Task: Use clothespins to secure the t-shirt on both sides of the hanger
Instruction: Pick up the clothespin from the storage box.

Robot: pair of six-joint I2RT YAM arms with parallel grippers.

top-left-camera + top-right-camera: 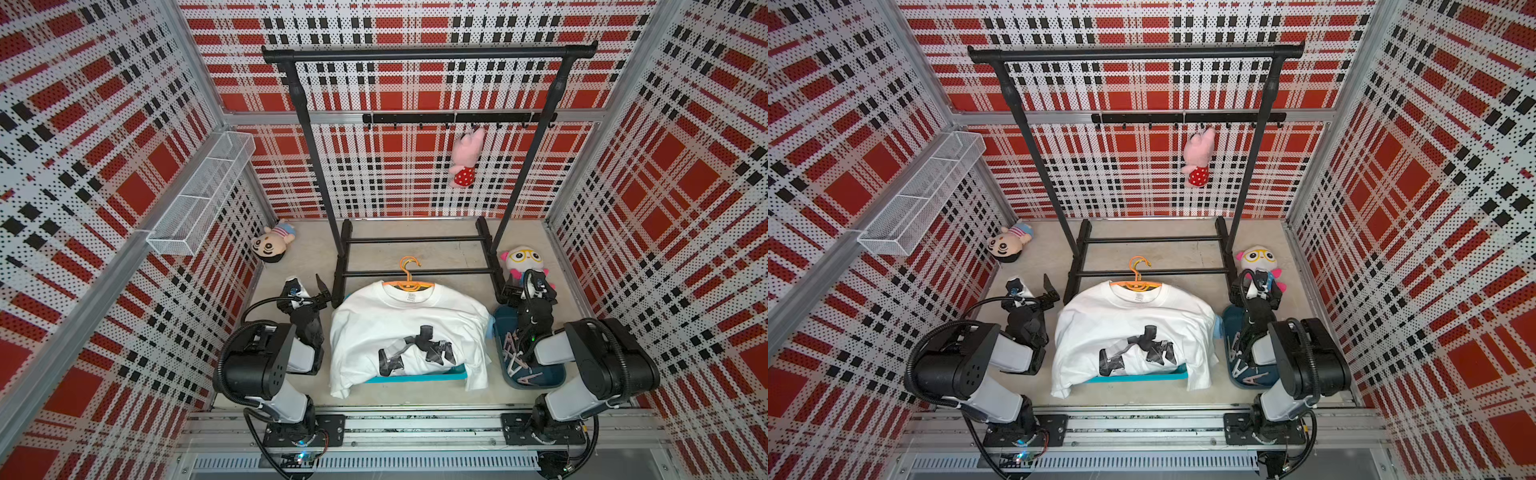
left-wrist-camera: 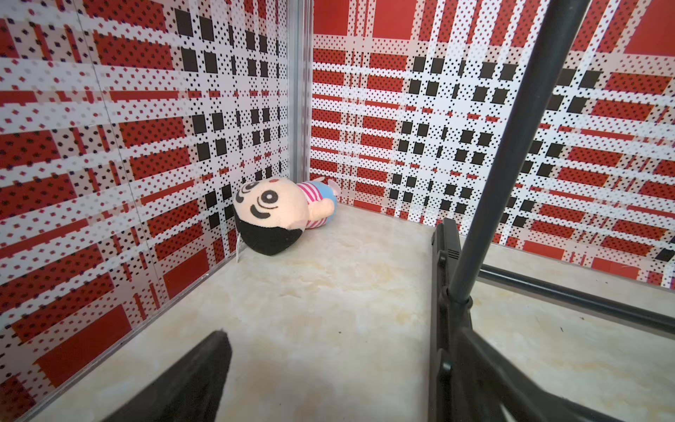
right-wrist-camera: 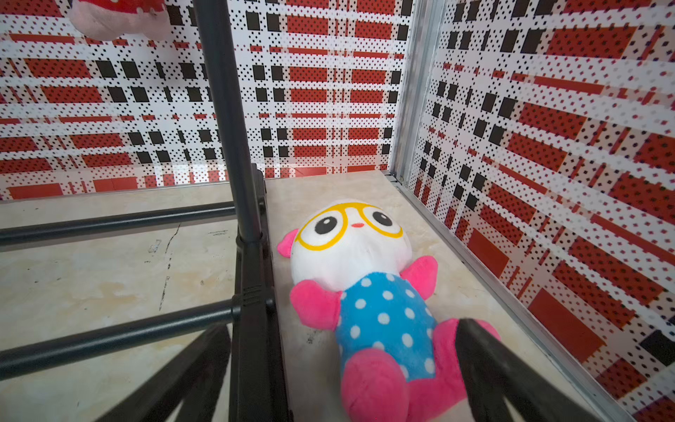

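I need to lower my right gripper into the dark blue tray next and close it on the pale clothespin (image 1: 516, 330) nearest the glasses plush.
A white t-shirt (image 1: 407, 320) (image 1: 1133, 316) with a black print lies flat on an orange hanger (image 1: 409, 282) (image 1: 1138, 284) in the middle of the floor. Several pale clothespins (image 1: 515, 357) (image 1: 1246, 368) lie in a dark blue tray (image 1: 552, 374) to its right, partly hidden under my right arm. My left gripper (image 1: 324, 293) (image 1: 1052, 291) (image 2: 339, 365) is open and empty, left of the shirt's shoulder by the rack's foot. My right gripper (image 1: 530, 282) (image 3: 343, 347) is open and empty above a plush toy, beyond the blue tray.
A black clothes rack (image 1: 428, 54) stands behind the shirt, its feet beside both grippers. A teal tray (image 1: 419, 376) lies under the shirt. A glasses plush (image 3: 350, 248) lies right, a boy plush (image 2: 270, 215) back left, a pink pig (image 1: 467, 160) hangs. A wire basket (image 1: 199, 195) juts from the left wall.
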